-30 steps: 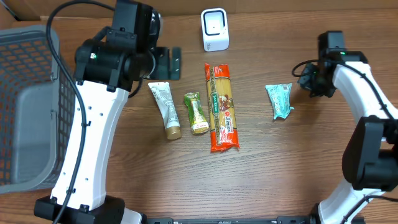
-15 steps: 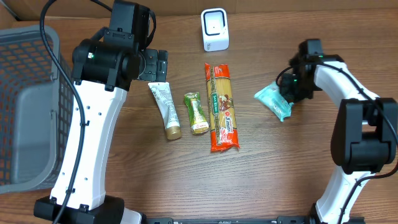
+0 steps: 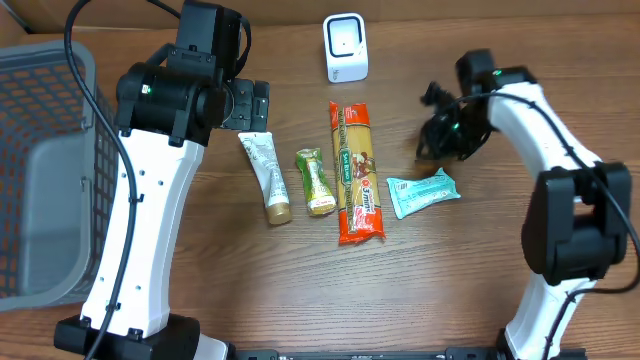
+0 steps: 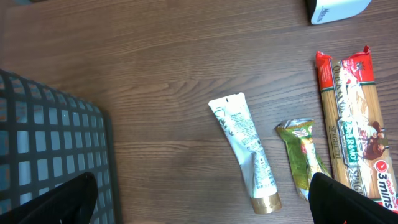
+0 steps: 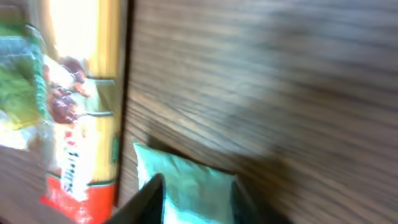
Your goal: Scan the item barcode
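Observation:
My right gripper should pinch the packet's end (image 3: 451,187) away from the pasta pack before carrying it to the scanner, since its fingers face the teal packet's back long edge.
The teal packet (image 3: 423,192) lies flat on the table, just right of the pasta pack (image 3: 357,172). My right gripper (image 3: 441,138) hovers a little behind it, jaws apart and holding nothing. The blurred right wrist view shows the teal packet (image 5: 193,186) on the wood between and beyond my gripper (image 5: 199,202) fingertips. The white barcode scanner (image 3: 346,47) stands at the back centre. My left gripper (image 3: 246,104) is open and empty above the table behind the white tube (image 3: 266,177); in the left wrist view its gripper (image 4: 202,205) fingertips sit in the bottom corners.
A green packet (image 3: 316,182) lies between the tube and the pasta pack. A grey mesh basket (image 3: 40,170) fills the left edge. The left wrist view shows the tube (image 4: 245,149), green packet (image 4: 303,158), pasta pack (image 4: 357,137) and basket (image 4: 50,149).
My right gripper swept the teal packet leftward toward the pasta pack, then opened and let it go onto the table. The left arm shifted slightly a second ago and now holds still.

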Controlling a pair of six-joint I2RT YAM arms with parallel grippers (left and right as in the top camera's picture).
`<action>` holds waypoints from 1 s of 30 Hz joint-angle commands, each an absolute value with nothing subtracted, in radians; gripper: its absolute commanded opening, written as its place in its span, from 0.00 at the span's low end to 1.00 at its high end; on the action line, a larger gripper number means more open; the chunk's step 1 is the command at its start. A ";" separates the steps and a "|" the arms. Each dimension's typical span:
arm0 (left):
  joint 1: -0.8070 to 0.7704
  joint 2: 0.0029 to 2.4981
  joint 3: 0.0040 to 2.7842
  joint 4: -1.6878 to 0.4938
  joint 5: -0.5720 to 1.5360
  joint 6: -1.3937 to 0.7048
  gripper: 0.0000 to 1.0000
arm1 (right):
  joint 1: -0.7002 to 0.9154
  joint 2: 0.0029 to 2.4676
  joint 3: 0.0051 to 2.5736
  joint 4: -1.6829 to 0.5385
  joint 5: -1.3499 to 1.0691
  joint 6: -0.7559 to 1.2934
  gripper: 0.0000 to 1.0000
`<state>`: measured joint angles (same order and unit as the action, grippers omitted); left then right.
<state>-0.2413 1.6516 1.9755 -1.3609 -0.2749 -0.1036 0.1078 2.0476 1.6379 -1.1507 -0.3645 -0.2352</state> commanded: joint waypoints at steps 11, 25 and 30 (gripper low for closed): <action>-0.236 1.656 1.979 -1.357 -0.291 -0.093 1.00 | -0.048 1.978 1.465 -1.190 -0.579 -0.560 1.00; -0.236 1.656 1.979 -1.357 -0.291 -0.093 1.00 | -0.020 2.022 1.261 -0.937 -0.598 -0.546 0.91; -0.236 1.656 1.979 -1.357 -0.291 -0.093 1.00 | -0.020 2.022 1.177 -0.843 -0.597 -0.487 0.83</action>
<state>-0.2413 1.6516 1.9755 -1.3613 -0.2779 -0.1028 -0.0219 1.9980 1.2415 -0.8696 -0.6277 -0.5297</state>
